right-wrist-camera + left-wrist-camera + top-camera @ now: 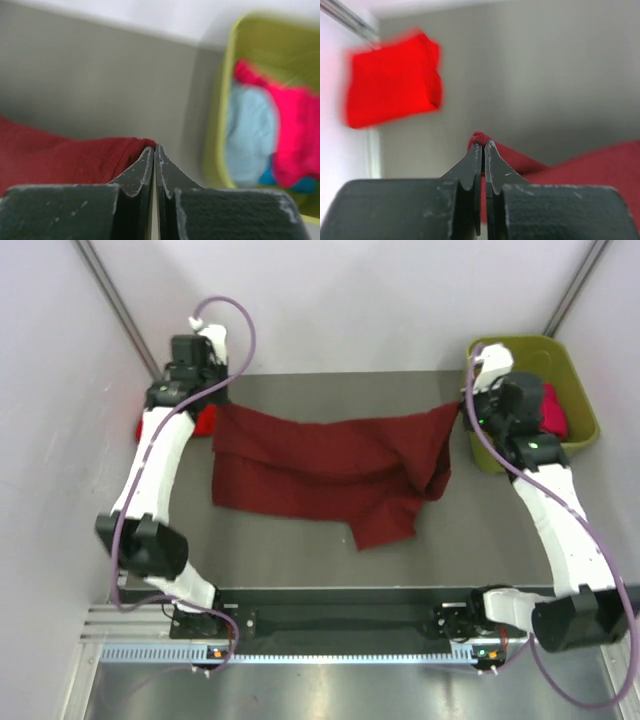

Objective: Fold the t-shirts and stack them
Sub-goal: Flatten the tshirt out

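The maroon t-shirt's end at the robot's right gripper hangs doubled over, so the robot should lower the t-shirt and take its bunched fold (433, 480) with the right gripper.
A dark maroon t-shirt (320, 472) hangs stretched across the middle of the table, held up by its two far corners. My left gripper (212, 410) is shut on its left corner (479, 139). My right gripper (462, 410) is shut on its right corner (127, 150). The shirt's lower part drapes onto the table, with a flap reaching toward the front. A folded bright red t-shirt (392, 82) lies at the far left by the wall; in the top view (205, 420) the left arm mostly hides it. Pink (295, 135) and light blue (250, 132) shirts lie in the tub.
The olive-green tub (580, 390) stands at the far right corner, close beside the right gripper. White walls close in the table on the left, back and right. The arms' base rail (330, 622) runs along the near edge.
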Robot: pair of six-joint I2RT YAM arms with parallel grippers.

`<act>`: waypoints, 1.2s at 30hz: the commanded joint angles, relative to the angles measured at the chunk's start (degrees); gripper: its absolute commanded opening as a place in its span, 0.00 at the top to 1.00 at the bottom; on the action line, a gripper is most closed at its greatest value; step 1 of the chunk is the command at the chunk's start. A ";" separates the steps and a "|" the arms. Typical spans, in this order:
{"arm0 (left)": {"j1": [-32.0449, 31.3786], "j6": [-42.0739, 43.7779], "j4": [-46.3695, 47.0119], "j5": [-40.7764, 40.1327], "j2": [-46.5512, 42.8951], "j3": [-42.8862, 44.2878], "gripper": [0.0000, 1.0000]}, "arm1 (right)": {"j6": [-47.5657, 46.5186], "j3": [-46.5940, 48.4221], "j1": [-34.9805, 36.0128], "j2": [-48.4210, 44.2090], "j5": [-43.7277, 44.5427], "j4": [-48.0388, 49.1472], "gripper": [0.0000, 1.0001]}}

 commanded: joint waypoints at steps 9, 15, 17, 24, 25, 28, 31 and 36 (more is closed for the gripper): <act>0.13 -2.79 -3.27 5.13 36.92 9.04 0.95 | 2.59 -1.40 -0.74 27.63 -7.10 11.81 1.00; -0.66 -2.79 -1.33 -7.26 41.87 18.89 0.46 | 3.99 11.61 -2.14 40.82 -6.13 11.46 1.00; -0.48 -2.79 -1.94 -9.45 37.94 18.02 0.44 | 4.26 13.74 -2.15 43.20 -6.22 11.37 1.00; 1.01 -6.21 -5.90 -5.35 17.36 -2.53 0.37 | 5.84 13.40 -1.53 43.30 -6.75 11.72 1.00; 1.62 -6.65 -6.34 -3.68 14.47 -5.85 0.37 | 5.92 12.96 -1.53 42.69 -6.83 11.89 1.00; 4.86 -9.37 -7.31 7.56 11.90 -10.53 0.37 | 6.01 11.20 -1.53 41.37 -7.01 11.81 1.00; 8.29 -11.48 -6.61 14.33 12.76 -12.83 0.37 | 5.84 9.97 -1.53 40.84 -7.54 11.46 1.00; 9.62 -13.24 -4.59 20.32 16.19 -12.04 0.40 | 5.49 10.23 -1.09 40.84 -7.19 10.93 1.00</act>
